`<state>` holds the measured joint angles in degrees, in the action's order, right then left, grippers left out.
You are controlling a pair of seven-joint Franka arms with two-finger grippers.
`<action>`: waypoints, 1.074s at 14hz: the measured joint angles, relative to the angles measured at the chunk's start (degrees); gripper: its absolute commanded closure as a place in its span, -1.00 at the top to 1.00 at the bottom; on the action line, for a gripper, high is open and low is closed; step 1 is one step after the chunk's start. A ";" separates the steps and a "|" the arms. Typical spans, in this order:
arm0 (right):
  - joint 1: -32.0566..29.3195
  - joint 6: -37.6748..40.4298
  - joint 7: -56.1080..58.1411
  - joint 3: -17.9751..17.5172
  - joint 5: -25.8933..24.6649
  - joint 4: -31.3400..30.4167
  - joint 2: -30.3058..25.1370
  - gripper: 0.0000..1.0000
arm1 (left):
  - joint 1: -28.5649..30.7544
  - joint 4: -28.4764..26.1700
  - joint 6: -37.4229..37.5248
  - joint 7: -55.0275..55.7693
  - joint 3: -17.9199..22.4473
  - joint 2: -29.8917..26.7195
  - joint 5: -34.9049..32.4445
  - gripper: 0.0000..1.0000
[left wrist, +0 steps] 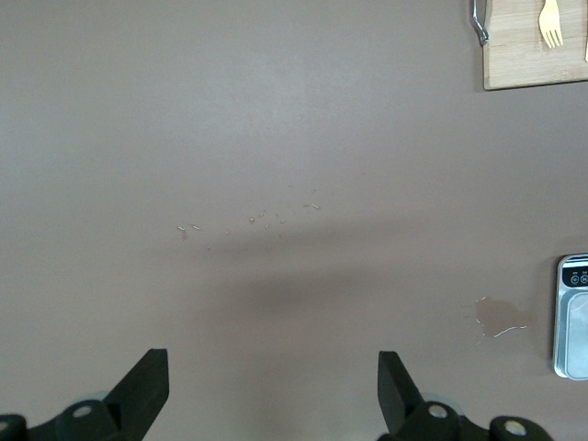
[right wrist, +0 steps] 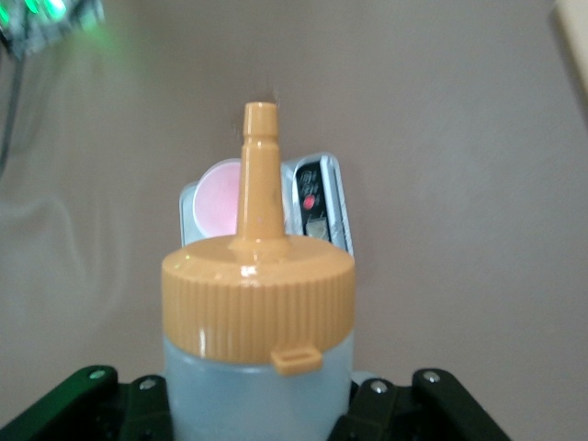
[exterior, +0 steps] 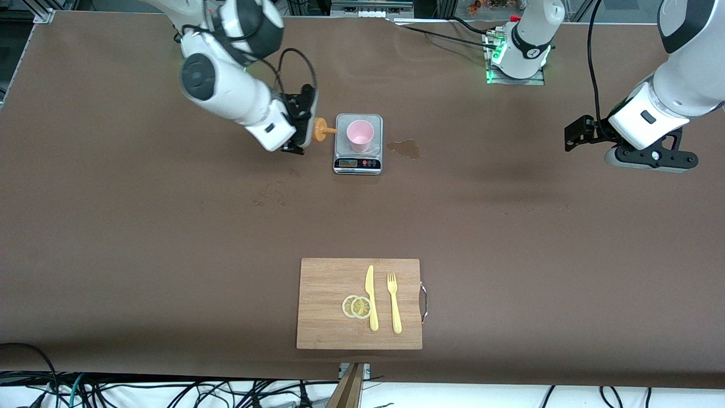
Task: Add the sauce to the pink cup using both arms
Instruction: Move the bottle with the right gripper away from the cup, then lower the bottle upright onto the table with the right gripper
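My right gripper needs to set the sauce down upright on the bare table (exterior: 235, 231), by the cutting board's nearest corner.
My right gripper (exterior: 299, 129) is shut on the sauce (exterior: 320, 131), a frosted bottle with an orange cap (right wrist: 258, 303). The bottle is tipped on its side, and its nozzle points at the pink cup (exterior: 359, 136) from just beside the rim. That cup stands upright on a grey scale (exterior: 358, 164). In the right wrist view the nozzle lines up in front of the cup (right wrist: 217, 198) and the scale (right wrist: 317, 197), and the right gripper (right wrist: 262, 409) clamps the bottle's body. My left gripper (exterior: 651, 160) waits open and holding nothing over bare table at the left arm's end, its fingers wide apart (left wrist: 271, 367).
A small wet spill (exterior: 405, 148) lies on the table beside the scale, toward the left arm's end. A wooden cutting board (exterior: 323, 277) near the front camera carries a yellow knife (exterior: 371, 297), a yellow fork (exterior: 393, 303) and two lemon slices (exterior: 357, 306).
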<state>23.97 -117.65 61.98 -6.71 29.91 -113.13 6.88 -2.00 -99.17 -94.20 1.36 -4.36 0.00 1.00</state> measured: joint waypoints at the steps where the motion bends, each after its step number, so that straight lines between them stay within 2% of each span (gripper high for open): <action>1: -2.66 0.02 3.92 0.06 2.98 0.06 -0.51 -0.92 | 0.00 0.00 0.00 0.00 0.00 0.00 0.00 1.00; 3: -8.33 0.79 11.20 0.34 7.87 0.11 -1.17 -0.92 | 0.00 0.00 0.00 0.00 -0.01 0.00 0.00 1.00; 5: -14.93 5.41 19.56 1.45 13.70 0.92 -1.13 -0.92 | -0.01 0.00 0.00 0.00 -0.02 0.00 0.00 1.00; 8: -23.81 15.96 32.64 6.13 22.38 4.17 1.72 -0.92 | -0.02 0.00 0.00 0.00 -0.04 0.00 0.00 1.00; 11: -28.65 25.62 44.69 11.89 28.56 7.21 8.39 -0.92 | -0.02 0.00 0.00 0.00 -0.04 0.00 0.00 1.00; 15: -36.32 36.54 58.43 13.41 33.09 15.89 21.93 -0.92 | -0.02 0.00 0.00 0.00 -0.04 0.00 0.00 1.00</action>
<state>-12.35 -81.11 120.41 6.69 63.01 -97.24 28.81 -2.02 -99.16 -94.20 1.36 -4.40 0.00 1.00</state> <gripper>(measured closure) 0.819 0.000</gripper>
